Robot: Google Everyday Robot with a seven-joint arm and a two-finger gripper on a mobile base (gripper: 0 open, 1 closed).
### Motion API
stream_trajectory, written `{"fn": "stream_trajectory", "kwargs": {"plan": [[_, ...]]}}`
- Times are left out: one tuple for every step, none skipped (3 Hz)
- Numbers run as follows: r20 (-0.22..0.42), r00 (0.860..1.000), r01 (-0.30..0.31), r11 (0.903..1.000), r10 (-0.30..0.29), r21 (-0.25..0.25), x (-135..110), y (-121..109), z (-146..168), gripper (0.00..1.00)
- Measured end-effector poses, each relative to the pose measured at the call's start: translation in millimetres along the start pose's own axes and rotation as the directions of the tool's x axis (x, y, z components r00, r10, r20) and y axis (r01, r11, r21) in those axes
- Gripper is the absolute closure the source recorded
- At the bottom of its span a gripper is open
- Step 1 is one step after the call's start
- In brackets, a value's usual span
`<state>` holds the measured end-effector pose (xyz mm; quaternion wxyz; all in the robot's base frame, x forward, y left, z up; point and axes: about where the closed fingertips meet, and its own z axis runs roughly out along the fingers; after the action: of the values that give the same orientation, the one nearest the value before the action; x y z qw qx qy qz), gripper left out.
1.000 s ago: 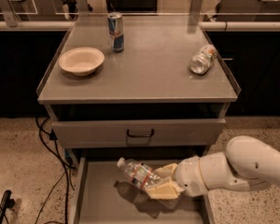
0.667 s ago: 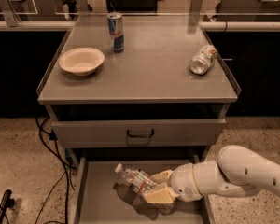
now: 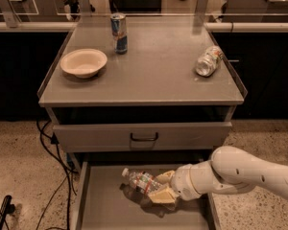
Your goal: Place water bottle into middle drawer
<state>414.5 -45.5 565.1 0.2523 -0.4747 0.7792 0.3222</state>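
Next, my gripper should lower the water bottle, now tilted above the open middle drawer, and release it on the middle drawer's bottom [image 3: 149, 185], just below the black handle of the closed drawer.
The water bottle [image 3: 140, 180], clear ribbed plastic with a white cap and a red and green label, is held tilted above the open middle drawer [image 3: 105, 210], cap pointing up-left. My gripper [image 3: 162, 186] reaches over the drawer from the right on a white arm and is shut on the bottle's lower end, its cream fingers [image 3: 164, 195] on either side of the bottle. The bottle is low over the drawer floor, close to it.
The drawer above has a grey front with a black handle [image 3: 144, 138] and is closed. On the cabinet top stand a cream bowl [image 3: 83, 63], a blue-and-silver can [image 3: 118, 33] and a silvery can [image 3: 209, 61] on its side. Black cables [image 3: 53, 157] run over the floor at the left.
My arm and gripper have moved slightly left over the drawer with the bottle, which now hangs a little lower.
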Motion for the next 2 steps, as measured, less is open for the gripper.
{"fn": "stream_trajectory", "kwargs": {"plan": [[0.001,1.0,-0.002,1.0,0.002,-0.009,0,0,4,1.0],[-0.016,1.0,0.003,1.0,-0.003,-0.008,9,-15,24,1.0]]}}
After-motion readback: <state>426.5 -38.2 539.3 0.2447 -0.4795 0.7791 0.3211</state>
